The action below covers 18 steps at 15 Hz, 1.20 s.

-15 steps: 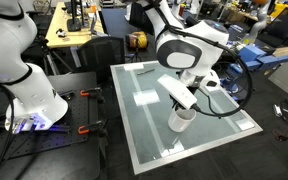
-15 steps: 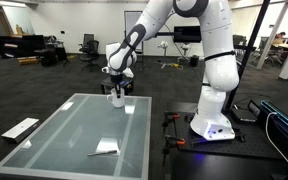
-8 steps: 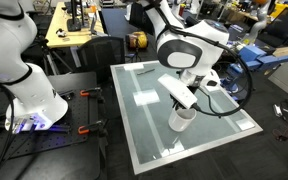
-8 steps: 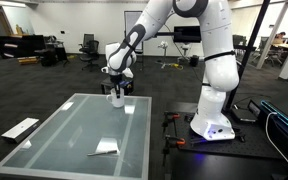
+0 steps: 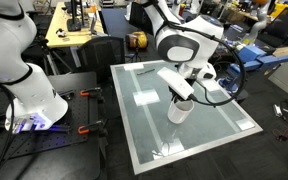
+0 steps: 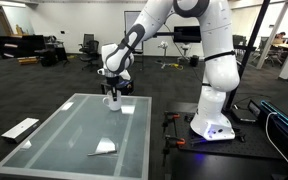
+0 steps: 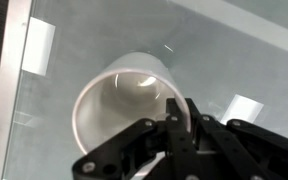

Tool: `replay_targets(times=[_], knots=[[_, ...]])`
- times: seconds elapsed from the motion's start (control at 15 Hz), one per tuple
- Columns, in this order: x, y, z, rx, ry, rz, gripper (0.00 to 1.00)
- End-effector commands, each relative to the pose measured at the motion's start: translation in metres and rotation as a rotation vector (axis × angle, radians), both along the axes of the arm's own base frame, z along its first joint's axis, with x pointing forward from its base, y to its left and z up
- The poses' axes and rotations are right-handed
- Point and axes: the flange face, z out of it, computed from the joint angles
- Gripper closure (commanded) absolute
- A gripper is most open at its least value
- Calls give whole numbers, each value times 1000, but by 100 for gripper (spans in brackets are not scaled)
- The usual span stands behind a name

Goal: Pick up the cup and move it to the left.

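The robot's gripper needs to set the cup down on the glass (image 5: 176, 90) further to the left, closer to the table's far edge.
The cup (image 5: 179, 112) is a small plain white cylinder over the right-hand part of the glass table (image 5: 144, 125). In an exterior view the cup (image 6: 112, 102) is near the table's far edge (image 6: 64, 130). My gripper (image 5: 181, 98) comes down from above and is shut on the cup's rim; it also shows in an exterior view (image 6: 112, 93). In the wrist view the black fingers (image 7: 174, 118) pinch the wall of the cup (image 7: 119, 100), one inside and one outside. I cannot tell whether the cup's base touches the glass.
White tape squares (image 7: 39, 45) (image 7: 242, 108) lie on the glass near the cup. A white sheet (image 6: 106, 147) lies near the table's front. The arm's white base (image 6: 212, 112) stands beside the table.
The gripper and the cup have shifted together a short way across the table, toward the left in an exterior view. The grip on the rim is unchanged.
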Motion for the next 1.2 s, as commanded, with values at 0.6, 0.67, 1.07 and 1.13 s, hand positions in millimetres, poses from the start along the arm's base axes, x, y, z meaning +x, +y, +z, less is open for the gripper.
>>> replay_targets(times=[0.6,0.67,1.07,1.13], knots=[[42,96,-7,3,-3,12,97],[44,104,-8,1,-3,15,97],[58,135,-12,-17,-14,29,97],[59,140,-12,-19,-19,28,97]])
